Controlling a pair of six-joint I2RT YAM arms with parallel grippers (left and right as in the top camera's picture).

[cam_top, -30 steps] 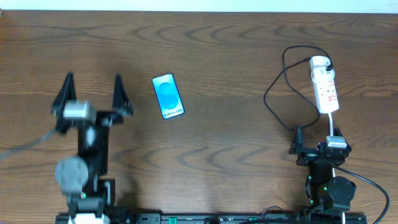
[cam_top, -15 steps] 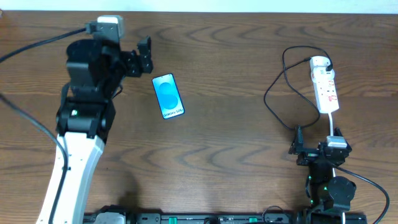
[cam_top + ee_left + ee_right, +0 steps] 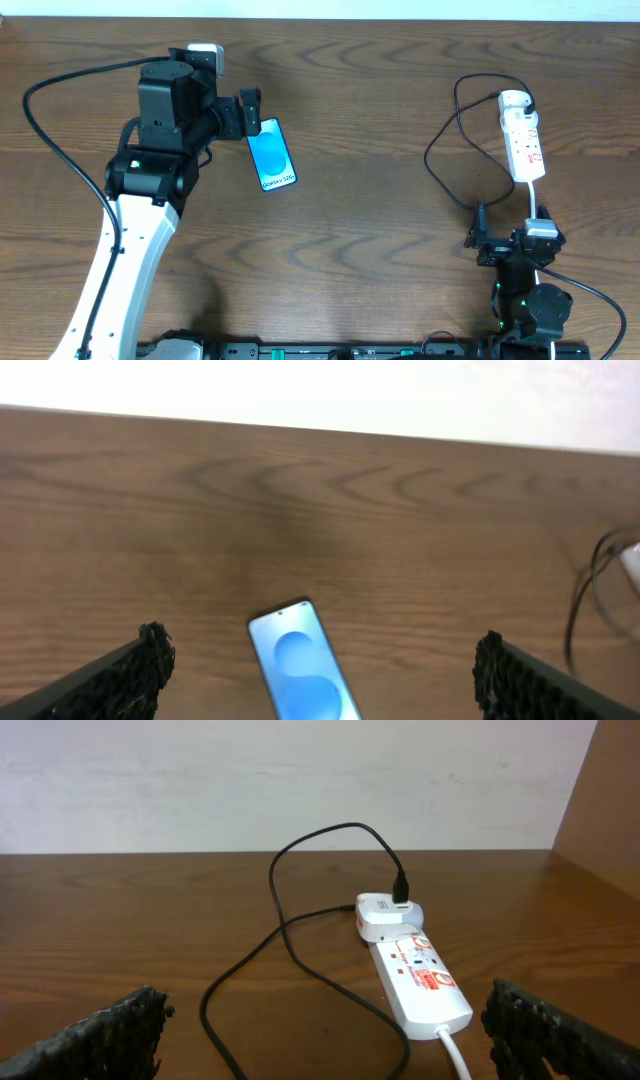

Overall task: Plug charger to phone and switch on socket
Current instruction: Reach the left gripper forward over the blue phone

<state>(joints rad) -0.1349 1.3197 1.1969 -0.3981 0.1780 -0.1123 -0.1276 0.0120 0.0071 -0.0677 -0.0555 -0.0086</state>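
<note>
My left gripper closes on the phone next, with one finger on each long side at the phone's middle (image 3: 269, 152) (image 3: 304, 680).
The phone (image 3: 271, 155) lies flat at centre-left, blue screen up; it also shows in the left wrist view (image 3: 300, 670). My left gripper (image 3: 246, 116) is open and empty, high above the table, just left of the phone's far end; the phone lies on the table below, not yet between its spread fingers (image 3: 322, 660). The white socket (image 3: 522, 140) lies at the right and also shows in the right wrist view (image 3: 420, 978). The charger's black cable (image 3: 440, 150) loops left of the socket from a white adapter (image 3: 385, 912) at its far end. My right gripper (image 3: 511, 228) is open and empty, near the socket's lead (image 3: 325, 1020).
The socket's white lead (image 3: 535, 195) runs towards the right arm's base. A pale wall (image 3: 300, 780) stands beyond the table's far edge. Bare wood (image 3: 380, 200) lies between the phone and the cable loop.
My left arm has swung from the front left to the far side, then right, up to the phone, still open. The right arm, phone, cable and socket have not moved.
</note>
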